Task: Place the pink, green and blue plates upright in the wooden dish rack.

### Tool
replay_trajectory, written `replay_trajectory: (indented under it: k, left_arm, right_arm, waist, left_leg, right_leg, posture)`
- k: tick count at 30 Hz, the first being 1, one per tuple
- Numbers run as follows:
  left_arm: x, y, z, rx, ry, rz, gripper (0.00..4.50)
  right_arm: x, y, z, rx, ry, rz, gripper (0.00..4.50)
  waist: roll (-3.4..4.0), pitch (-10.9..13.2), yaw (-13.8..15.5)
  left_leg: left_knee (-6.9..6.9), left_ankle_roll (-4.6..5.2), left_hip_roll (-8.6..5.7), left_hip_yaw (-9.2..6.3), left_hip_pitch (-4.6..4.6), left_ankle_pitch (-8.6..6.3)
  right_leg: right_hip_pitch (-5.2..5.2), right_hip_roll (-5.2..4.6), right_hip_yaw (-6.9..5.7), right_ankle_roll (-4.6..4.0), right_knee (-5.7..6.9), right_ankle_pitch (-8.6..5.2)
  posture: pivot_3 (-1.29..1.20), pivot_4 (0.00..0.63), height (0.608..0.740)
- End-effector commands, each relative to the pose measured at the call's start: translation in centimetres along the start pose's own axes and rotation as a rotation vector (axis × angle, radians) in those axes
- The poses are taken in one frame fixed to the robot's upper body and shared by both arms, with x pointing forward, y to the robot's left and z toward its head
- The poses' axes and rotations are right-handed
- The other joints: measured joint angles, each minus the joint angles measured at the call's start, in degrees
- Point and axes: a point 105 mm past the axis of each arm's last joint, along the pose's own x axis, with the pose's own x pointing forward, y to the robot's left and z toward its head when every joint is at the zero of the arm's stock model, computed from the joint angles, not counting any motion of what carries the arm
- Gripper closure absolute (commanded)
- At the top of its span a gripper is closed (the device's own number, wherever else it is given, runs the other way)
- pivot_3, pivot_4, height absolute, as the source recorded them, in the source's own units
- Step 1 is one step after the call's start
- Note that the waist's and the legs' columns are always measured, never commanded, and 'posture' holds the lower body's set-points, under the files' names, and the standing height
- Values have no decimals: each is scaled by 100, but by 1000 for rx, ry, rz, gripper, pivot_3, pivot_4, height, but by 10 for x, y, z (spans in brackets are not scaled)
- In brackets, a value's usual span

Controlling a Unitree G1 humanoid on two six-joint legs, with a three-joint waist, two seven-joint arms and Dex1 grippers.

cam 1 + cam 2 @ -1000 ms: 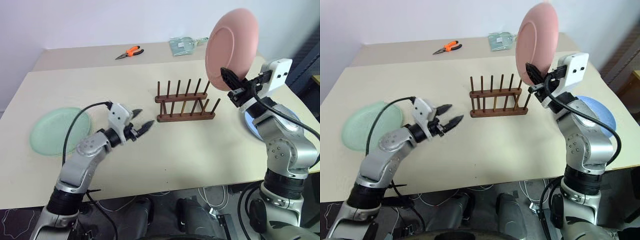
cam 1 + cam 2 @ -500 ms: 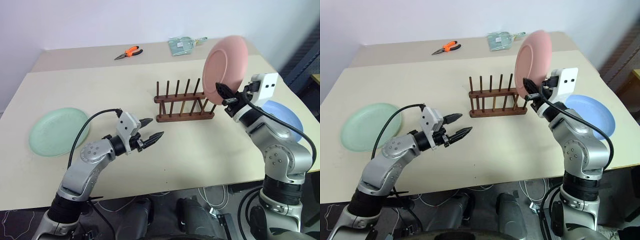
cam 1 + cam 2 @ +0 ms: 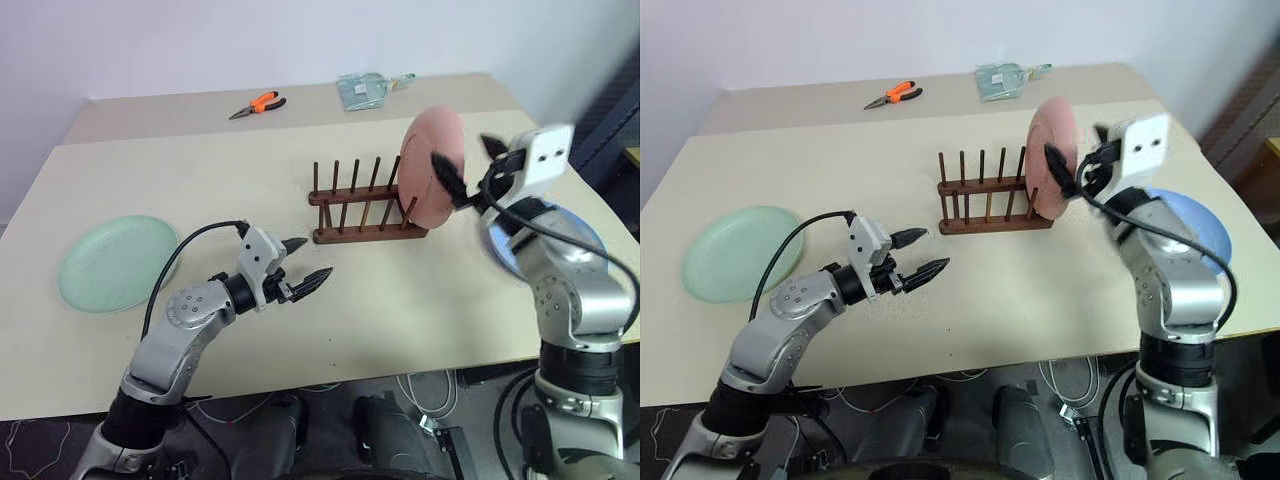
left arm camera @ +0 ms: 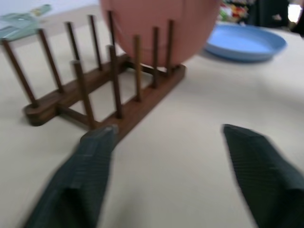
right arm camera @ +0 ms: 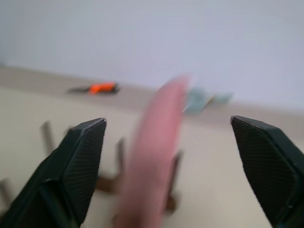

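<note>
Next, my left gripper needs to go to the green plate's near rim [image 3: 106, 311], facing the table's front edge, and close there.
The pink plate [image 3: 428, 160] stands on edge at the right end of the wooden dish rack [image 3: 352, 206]. My right gripper [image 3: 470, 165] is open just right of it, one finger on each side of the rim and no grip on it; the right wrist view shows the pink plate [image 5: 156, 142] edge-on between wide fingers. The green plate [image 3: 118, 262] lies flat at the table's left. The blue plate [image 3: 1195, 225] lies flat at the right, partly behind my right arm. My left gripper [image 3: 306, 260] hovers open and empty in front of the rack's left end.
Orange-handled pliers [image 3: 260, 103] and a clear plastic packet [image 3: 365, 90] lie at the back of the table. The rack's other peg slots [image 4: 95, 90] hold nothing. Cables hang below the table's front edge.
My right gripper brought the pink plate down into the rack's right end and opened, letting it go. My left gripper's fingers spread wider; its arm moved a little to the right.
</note>
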Motion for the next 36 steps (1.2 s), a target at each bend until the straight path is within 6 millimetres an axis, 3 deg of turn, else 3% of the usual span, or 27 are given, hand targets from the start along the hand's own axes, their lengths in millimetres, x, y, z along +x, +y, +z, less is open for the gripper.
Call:
replay_trajectory:
  k: [1, 2, 3, 6, 9, 13, 15, 17, 19, 23, 24, 26, 33, 36]
  left_arm:
    - [-13, 43, 12, -1, -44, 236, 45]
    - [-16, 53, 12, 1, -41, 297, 45]
    - [-25, 75, 11, -5, -33, 434, 45]
    - [-77, 143, 4, -39, 17, 934, 45]
    - [-130, 175, -2, -103, 61, 1301, 45]
    - [-183, 184, 0, -192, 49, 1592, 45]
    - [-215, 177, -7, -308, 29, 1755, 45]
    - [-232, 167, -18, -437, 13, 1858, 45]
    - [-234, 156, -29, -562, -5, 1869, 45]
    - [-217, 142, -48, -700, 22, 1756, 45]
    - [-217, 138, -54, -760, 9, 1766, 275]
    - [-214, 134, -60, -843, -18, 1755, 887]
    - [-202, 139, -59, -900, -45, 1688, 4427]
    - [-186, 148, -40, -839, -122, 1583, 4427]
  right_arm:
    - [0, 4, 49, -185, -156, 79, 0]
    - [1, 10, 53, -214, -168, 116, 0]
    - [1, 25, 58, -268, -182, 192, 0]
    - [-3, 77, 58, -387, -192, 444, 0]
    - [-7, 108, 46, -434, -177, 584, 0]
    - [-8, 134, 29, -405, -171, 671, 0]
    - [-7, 145, 19, -388, -165, 705, 0]
    - [-6, 148, 15, -373, -164, 716, 0]
    - [-3, 148, 11, -365, -162, 717, 0]
    - [-1, 148, 5, -360, -154, 721, 0]
    - [-1, 148, 4, -359, -153, 721, 0]
    - [-2, 149, 3, -360, -152, 721, 0]
    - [-4, 147, 1, -362, -137, 710, 0]
    - [-4, 144, -4, -372, -96, 716, 0]
  waist:
    - [0, 0, -4]
    - [0, 0, -7]
    - [-2, -1, -13]
    - [-7, 4, -32]
    - [-11, 4, -28]
    - [-28, 6, 20]
    - [-36, 1, 26]
    - [-43, 0, 27]
    - [-45, -1, 28]
    - [-55, -3, 22]
    - [-56, -3, 15]
    - [-56, -3, 7]
    - [-58, -3, 25]
    - [-59, -4, 20]
  left_leg:
    - [-1, 0, 2, -2, 0, 0]
    - [-2, 0, 2, -2, 0, 0]
    - [-2, 0, 3, -1, 1, 0]
    - [2, 0, 5, -1, 1, 0]
    - [1, 0, 8, -3, 1, 0]
    - [8, 2, -1, -2, -2, -3]
    - [10, -4, -1, -5, -2, -7]
    - [14, -10, -2, -6, -2, -10]
    - [17, -12, -2, -6, -1, -11]
    - [17, -16, -2, -9, -1, -10]
    - [17, -17, -2, -10, -1, -10]
    - [16, -17, -2, -9, 0, -10]
    - [13, -24, -1, -10, 3, -7]
    - [13, -24, -1, -10, 4, -7]
  right_leg:
    - [1, 1, -2, 1, 0, 0]
    - [1, 2, -4, 2, -1, 0]
    - [1, 2, -4, 7, 0, 3]
    - [0, 4, -3, 16, 1, 8]
    - [-1, 6, -6, 21, 1, 8]
    - [2, 0, -7, 25, -2, 9]
    - [5, -1, -11, 25, -2, 9]
    - [8, -1, -12, 26, -1, 9]
    - [8, -1, -13, 26, 0, 10]
    - [10, 1, -18, 26, 2, 10]
    - [10, 2, -19, 26, 3, 10]
    - [9, 2, -20, 25, 3, 10]
    - [11, 4, -20, 24, 4, 10]
    - [12, 4, -20, 24, 4, 9]
  posture:
    - [0, 150, 729]
    - [0, 150, 729]
    - [0, 150, 729]
    - [0, 150, 729]
    - [0, 150, 729]
    - [0, 150, 729]
    - [0, 150, 729]
    - [0, 150, 729]
    - [0, 150, 729]
    - [0, 150, 729]
    - [0, 150, 729]
    - [0, 150, 729]
    - [0, 150, 729]
    - [0, 150, 729]
